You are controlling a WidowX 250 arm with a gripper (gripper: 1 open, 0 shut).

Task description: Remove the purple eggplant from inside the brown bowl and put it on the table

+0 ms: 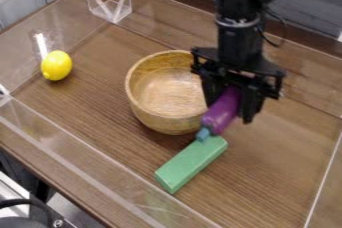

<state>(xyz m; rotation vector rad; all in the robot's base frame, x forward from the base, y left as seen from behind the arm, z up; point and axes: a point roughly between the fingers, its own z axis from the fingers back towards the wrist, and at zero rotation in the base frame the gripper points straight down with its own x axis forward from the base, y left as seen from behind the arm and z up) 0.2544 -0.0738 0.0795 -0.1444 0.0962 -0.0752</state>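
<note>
My gripper needs to set the purple eggplant down on the bare table (273, 157) beside the green block, away from the yellow lemon.
My gripper (233, 99) is shut on the purple eggplant (222, 110), which hangs tilted with its blue-teal stem end pointing down to the left. It is held in the air just right of the brown bowl (171, 93), outside the rim and above the table (281, 162). The bowl sits in the middle of the table and nothing shows inside it. The black arm rises straight up from the gripper to the top edge of the view.
A green rectangular block (190, 162) lies just below the eggplant's stem end, in front of the bowl. A yellow lemon (55, 66) rests at the left. Clear acrylic walls (107, 2) run along the table's edges.
</note>
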